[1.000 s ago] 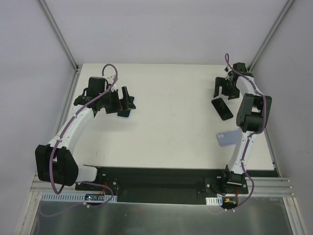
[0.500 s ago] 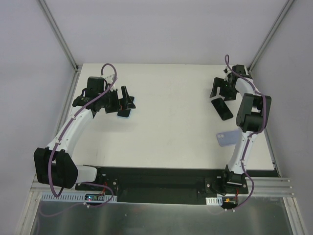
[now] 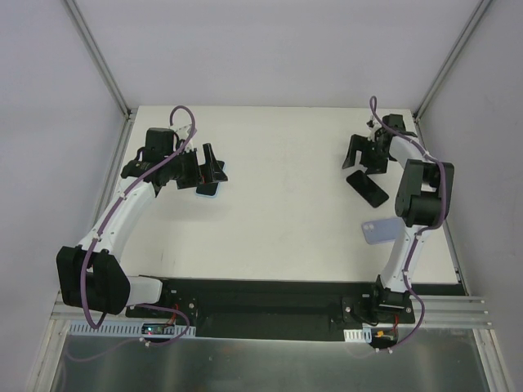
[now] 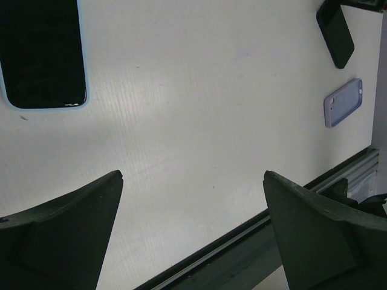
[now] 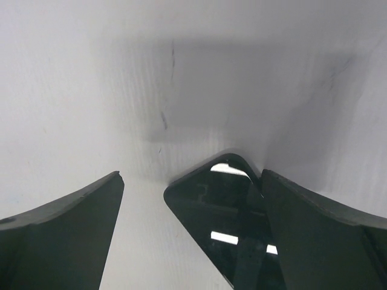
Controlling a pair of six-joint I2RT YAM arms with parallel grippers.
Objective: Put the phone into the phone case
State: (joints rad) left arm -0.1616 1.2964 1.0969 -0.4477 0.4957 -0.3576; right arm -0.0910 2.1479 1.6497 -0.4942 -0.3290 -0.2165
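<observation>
Next, I close my right gripper on the near long side [image 3: 395, 240] of the lavender phone case, by the end opposite its camera hole.
A black phone [image 3: 368, 186] lies flat at the right of the white table [image 3: 286, 204]. It also shows in the right wrist view [image 5: 236, 229] and in the left wrist view [image 4: 337, 30]. My right gripper [image 3: 364, 166] is open and low over its far end. In its wrist view the gripper [image 5: 190, 175] straddles the phone's corner, which touches the right finger [image 5: 314, 223]. A lavender phone case [image 3: 376, 233] lies nearer, apart from the phone, and shows in the left wrist view [image 4: 343, 103]. My left gripper [image 3: 214, 167] is open and empty [image 4: 192, 175].
A second phone in a light blue case [image 3: 208, 189] lies under my left gripper and shows in the left wrist view [image 4: 42, 54]. The table's near edge meets a black rail [image 3: 270, 298]. Grey walls and frame posts [image 3: 102, 65] close in the back and sides.
My right gripper has moved left and a little nearer, and the black phone has shifted slightly left with it. The left arm has barely moved.
</observation>
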